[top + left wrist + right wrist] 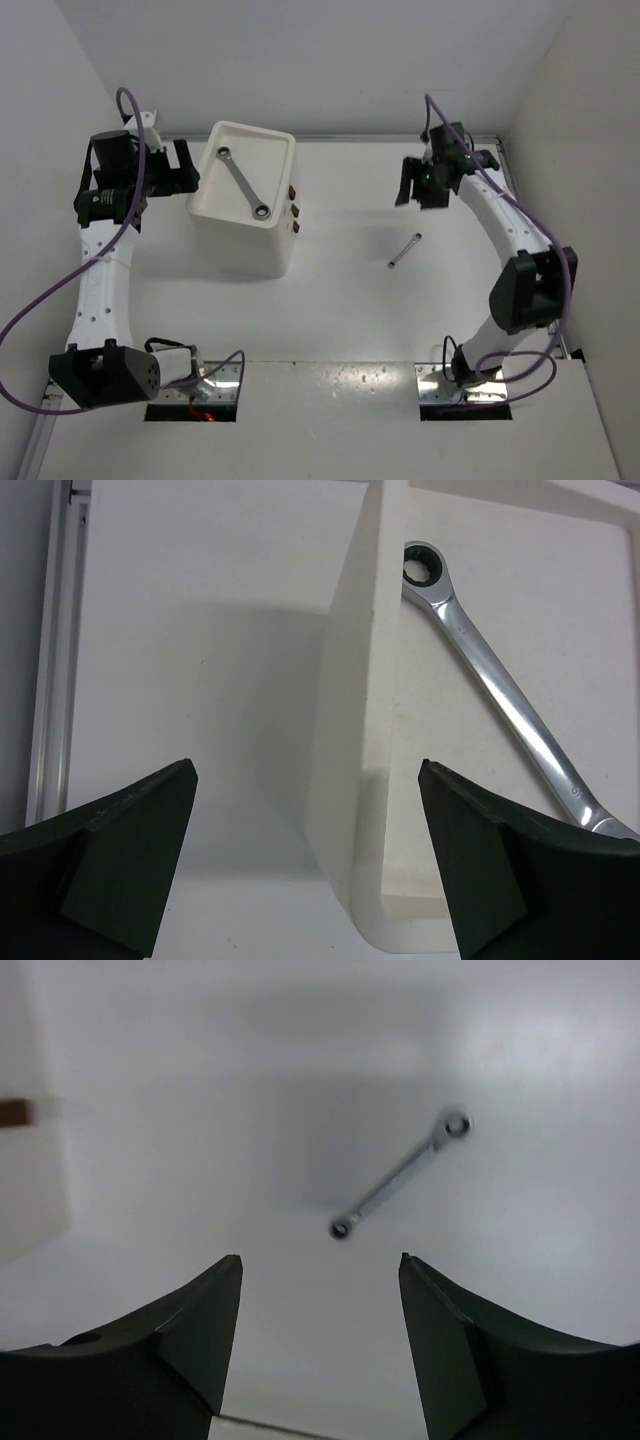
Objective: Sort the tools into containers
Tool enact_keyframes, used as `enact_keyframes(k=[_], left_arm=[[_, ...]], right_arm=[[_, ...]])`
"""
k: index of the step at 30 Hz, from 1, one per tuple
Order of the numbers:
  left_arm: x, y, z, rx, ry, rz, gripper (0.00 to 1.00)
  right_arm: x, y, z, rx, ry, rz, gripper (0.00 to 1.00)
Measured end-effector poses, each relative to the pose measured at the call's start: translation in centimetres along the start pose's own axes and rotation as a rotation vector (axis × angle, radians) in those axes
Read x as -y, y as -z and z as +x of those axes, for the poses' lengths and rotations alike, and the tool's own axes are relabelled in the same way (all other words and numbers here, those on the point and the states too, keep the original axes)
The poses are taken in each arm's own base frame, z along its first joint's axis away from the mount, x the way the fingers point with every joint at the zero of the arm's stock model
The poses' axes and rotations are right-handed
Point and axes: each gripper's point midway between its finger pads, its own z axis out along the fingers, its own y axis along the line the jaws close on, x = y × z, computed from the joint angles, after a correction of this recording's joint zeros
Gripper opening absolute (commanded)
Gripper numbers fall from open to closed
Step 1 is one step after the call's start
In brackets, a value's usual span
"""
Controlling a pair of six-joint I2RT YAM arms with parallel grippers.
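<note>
I should next move my right gripper to the small silver wrench on the table and close it on its handle's middle (405, 251) (397, 1178), between the ring ends.
A white box unit (262, 238) stands at the left of the table, with red-brown drawer handles (293, 210) on its right face. A long silver wrench (244, 183) lies diagonally in its top tray; it also shows in the left wrist view (500, 695). A smaller silver wrench (404, 251) lies on the table in the middle right, and shows in the right wrist view (400, 1174). My left gripper (183, 167) is open and empty, just left of the box's rim (380, 680). My right gripper (413, 186) is open and empty, above the table behind the small wrench. No pliers or screwdrivers are in view.
White walls close in the table at the back and both sides. A metal rail (52, 650) runs along the table's left edge. One drawer handle (15, 1112) shows at the left edge of the right wrist view.
</note>
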Motion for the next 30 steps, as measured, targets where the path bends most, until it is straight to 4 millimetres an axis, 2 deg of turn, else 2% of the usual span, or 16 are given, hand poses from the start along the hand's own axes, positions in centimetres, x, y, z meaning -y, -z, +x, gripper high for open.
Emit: enact_keyframes(k=[2,4,5,6,9,13,16,27,30], left_arm=[[0.0,0.0,-0.1,0.003,0.012,-0.002,1.0],[0.0,0.0,-0.1,0.005,0.017,-0.004,1.0],[0.0,0.0,-0.1,0.005,0.019,-0.006,1.0],[0.0,0.0,-0.1,0.004,0.022,-0.007,1.0],[-0.2,0.0,-0.1,0.005,0.028,-0.016,1.0],[-0.3,0.0,-0.1,0.005,0.032,-0.027,1.0],[-0.4,0.0,-0.1,0.005,0.034,-0.03,1.0],[-0.7,-1.0,0.7,-0.018,0.041,-0.036,1.0],[-0.7,-1.3,1.3,-0.034,0.049,-0.034,1.0]], right_arm=[[3.1,-3.0,6.5,-0.206,-0.079,0.078,0.6],[5.5,-4.8,12.0,-0.394,-0.16,0.148,0.59],[6.1,-5.3,13.6,-0.453,-0.191,0.171,0.59],[6.4,-5.7,14.3,-0.484,-0.214,0.185,0.57],[6.4,-6.9,14.4,-0.5,-0.259,0.203,0.57],[5.6,-8.1,12.0,-0.435,-0.294,0.197,0.57],[5.5,-8.7,11.2,-0.406,-0.324,0.212,0.57],[6.2,-10.5,12.7,-0.455,-0.407,0.263,0.55],[6.3,-10.7,12.9,-0.463,-0.42,0.27,0.51]])
